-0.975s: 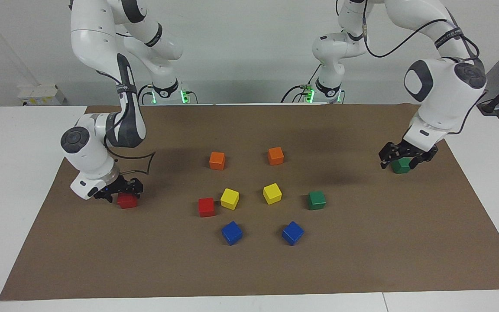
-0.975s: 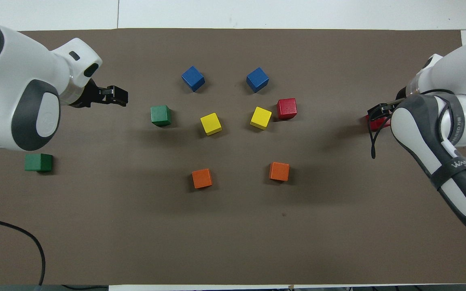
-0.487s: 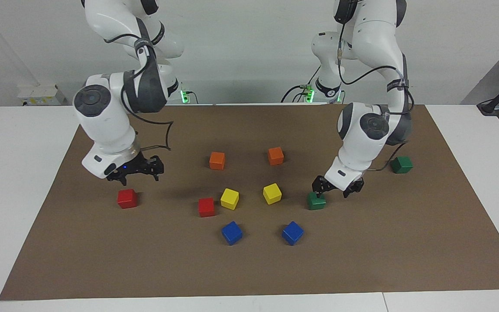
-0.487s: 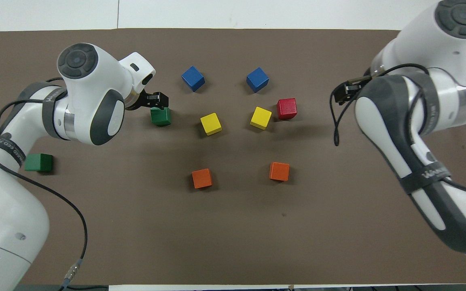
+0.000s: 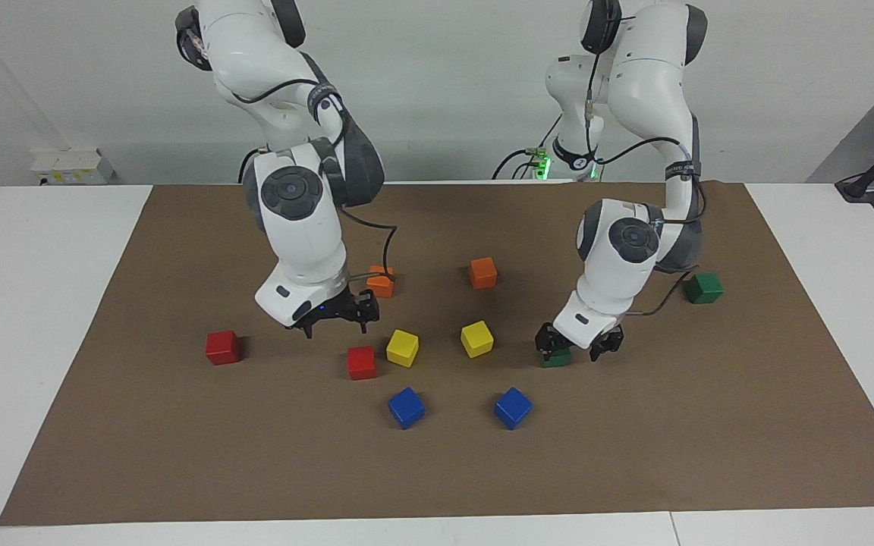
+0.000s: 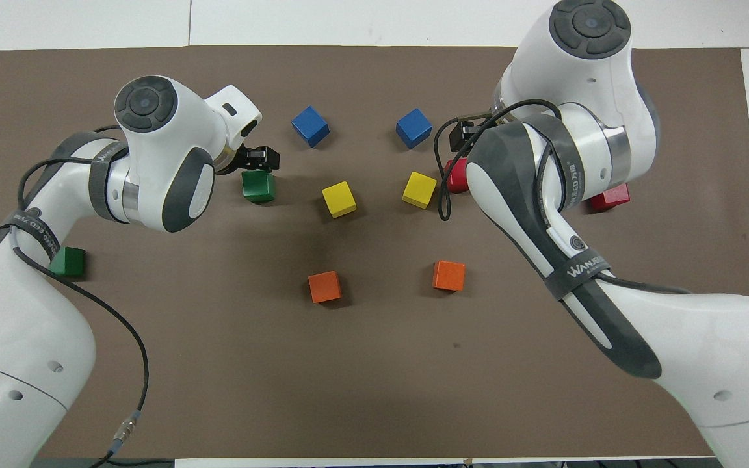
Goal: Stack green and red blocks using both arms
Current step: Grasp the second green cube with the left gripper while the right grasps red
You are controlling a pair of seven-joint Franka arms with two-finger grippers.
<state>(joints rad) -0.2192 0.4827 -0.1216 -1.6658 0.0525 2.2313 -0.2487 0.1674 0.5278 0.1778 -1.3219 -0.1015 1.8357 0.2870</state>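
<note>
I will grip the red block (image 6: 458, 177) beside the yellow blocks with my right gripper, as it should go onto the red block toward the right arm's end.
A green block (image 5: 556, 359) lies beside the yellow blocks; my left gripper (image 5: 576, 349) is open and low, its fingers a little above and slightly off that block, which also shows in the overhead view (image 6: 259, 186) under the left gripper (image 6: 259, 158). A second green block (image 5: 703, 288) lies toward the left arm's end of the mat. My right gripper (image 5: 336, 327) is open and empty in the air, over the mat just farther from the robots than a red block (image 5: 362, 362). In the overhead view the right gripper (image 6: 460, 134) partly hides that red block (image 6: 454, 180). A second red block (image 5: 223, 347) lies toward the right arm's end.
On the brown mat (image 5: 437, 470) lie two orange blocks (image 5: 381, 286) (image 5: 482, 272), two yellow blocks (image 5: 403, 348) (image 5: 477, 338) and two blue blocks (image 5: 406, 407) (image 5: 513, 407). The yellow blocks sit close between the middle red and green blocks.
My right gripper left the outer red block on the mat and swung inward over the middle red block. My left gripper moved a short way toward the middle green block and came down close to it.
</note>
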